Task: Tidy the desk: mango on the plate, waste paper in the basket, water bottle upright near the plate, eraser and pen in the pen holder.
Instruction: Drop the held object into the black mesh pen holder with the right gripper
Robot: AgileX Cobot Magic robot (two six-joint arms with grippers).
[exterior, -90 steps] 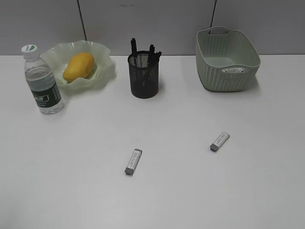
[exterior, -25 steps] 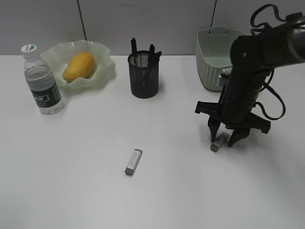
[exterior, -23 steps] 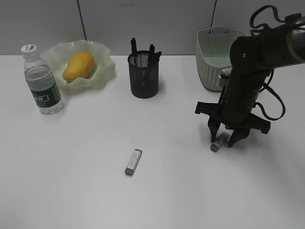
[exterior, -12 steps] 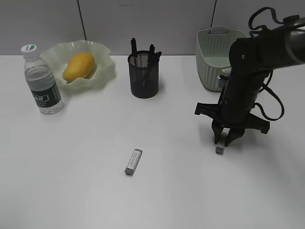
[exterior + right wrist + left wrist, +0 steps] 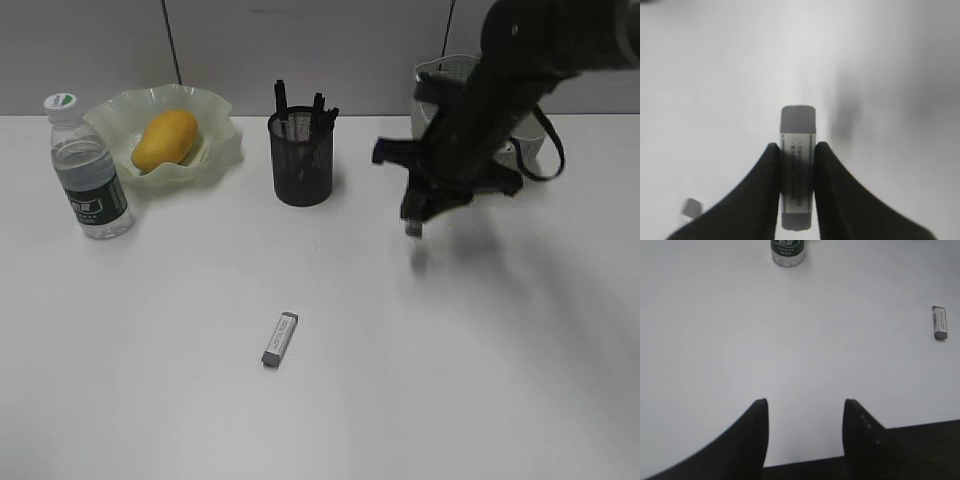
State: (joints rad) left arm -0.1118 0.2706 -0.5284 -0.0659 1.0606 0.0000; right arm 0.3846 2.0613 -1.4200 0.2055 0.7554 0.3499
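My right gripper will release the white-and-grey eraser inside the black pen holder [image 5: 300, 135], so that it lands in among the pens that are standing there.
My right gripper [image 5: 413, 218] is shut on a white-and-grey eraser [image 5: 412, 229] and holds it in the air right of the pen holder [image 5: 302, 160]; the right wrist view shows the eraser [image 5: 798, 120] clamped between the jaws [image 5: 796, 146]. A second eraser [image 5: 280, 339] lies on the desk [image 5: 150, 380] and also shows in the left wrist view [image 5: 939, 322]. The mango [image 5: 165, 139] lies on the plate [image 5: 218, 150]. The water bottle [image 5: 88, 170] stands upright beside it. Pens stand in the pen holder. My left gripper [image 5: 805, 407] is open and empty above the desk. The waste paper is hidden.
The basket [image 5: 436, 84] stands at the back right, mostly hidden behind my right arm. The left wrist view shows the bottle's base [image 5: 787, 250] far ahead. A small grey object [image 5: 691, 207] lies on the table at the lower left of the right wrist view.
My right gripper closed on the right-hand eraser, lifted it off the desk and carried it up and left toward the pen holder. Everything else stayed put.
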